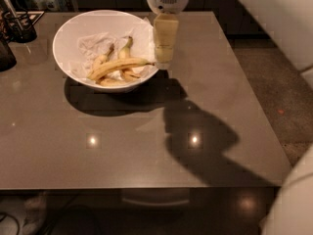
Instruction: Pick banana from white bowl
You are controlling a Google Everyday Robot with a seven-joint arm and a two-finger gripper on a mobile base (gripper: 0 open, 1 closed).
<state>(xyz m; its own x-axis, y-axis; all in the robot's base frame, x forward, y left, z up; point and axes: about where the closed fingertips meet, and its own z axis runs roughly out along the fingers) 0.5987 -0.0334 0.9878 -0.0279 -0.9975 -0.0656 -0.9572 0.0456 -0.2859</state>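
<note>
I will close my gripper on the middle of the long banana (120, 64) that lies across the front of the white bowl, above the shorter bananas.
The white bowl (66, 38) stands at the back left of the table, lined with crumpled white paper. The banana (117, 65), long and gently curved, lies across the bowl's front with its tip pointing right. Two shorter bananas lie with it, one (126, 47) behind it and one (101, 60) at its left. My gripper (162, 63) hangs from the white wrist at the top centre, over the bowl's right rim, just right of the banana's tip.
Dark objects (17, 26) stand at the table's far left corner. The grey table (146, 146) stretches toward the front, with the arm's shadow across its middle right. Floor lies beyond the right edge (264, 111).
</note>
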